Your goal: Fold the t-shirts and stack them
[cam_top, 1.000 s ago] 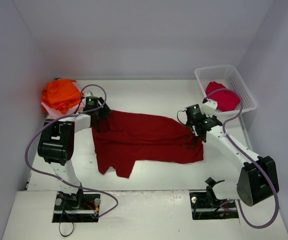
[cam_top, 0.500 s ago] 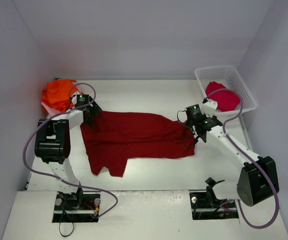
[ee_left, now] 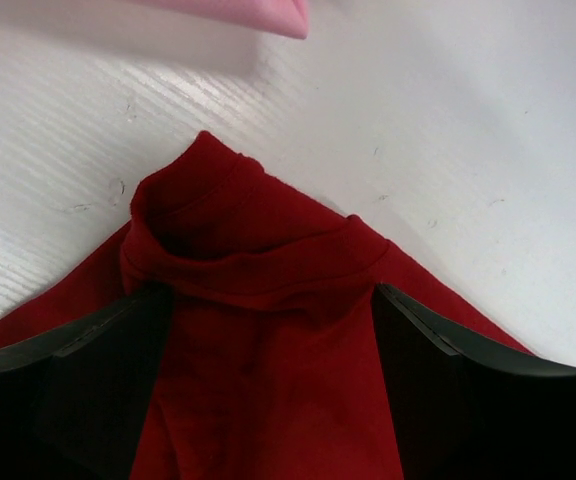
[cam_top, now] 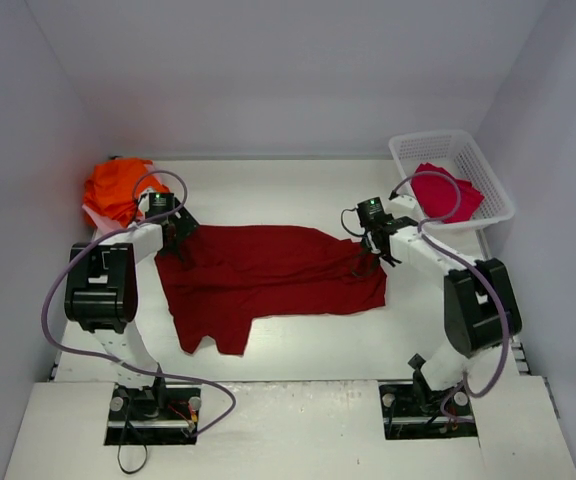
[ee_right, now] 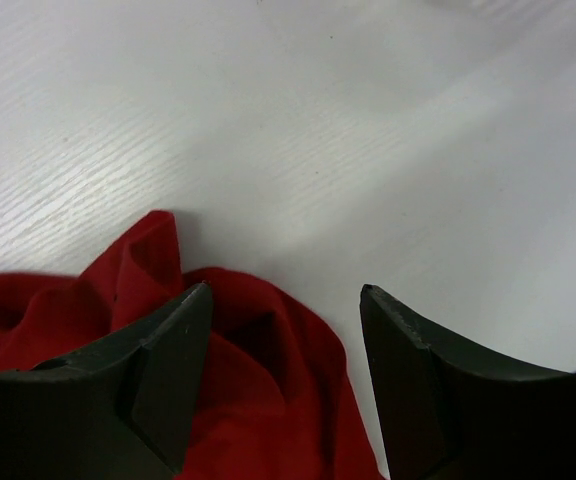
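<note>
The dark red t-shirt has at its far corner, on the white basket's side, the raised, crumpled fold (cam_top: 352,257) (ee_right: 150,268) that my right gripper needs to close on.
A large dark red t-shirt (cam_top: 268,275) lies spread across the middle of the table. My left gripper (cam_top: 176,245) is low over its far left corner. In the left wrist view this gripper (ee_left: 268,300) is open, and a bunched fold of the shirt (ee_left: 238,235) lies loose between the wide jaws. My right gripper (cam_top: 371,252) is at the shirt's far right corner. It (ee_right: 286,295) is open too, with a crumpled edge of the shirt (ee_right: 248,390) beside its left finger and bare table under the right one.
Bright orange t-shirts (cam_top: 118,190) are piled at the far left on a pale pink one (ee_left: 258,12). A white lattice basket (cam_top: 428,136) at the far right holds a crimson t-shirt (cam_top: 448,190). Walls close in the table on three sides.
The dark red shirt has slid left across the table with both grippers. The right arm has swung in towards the far side. The left jaws have spread wider.
</note>
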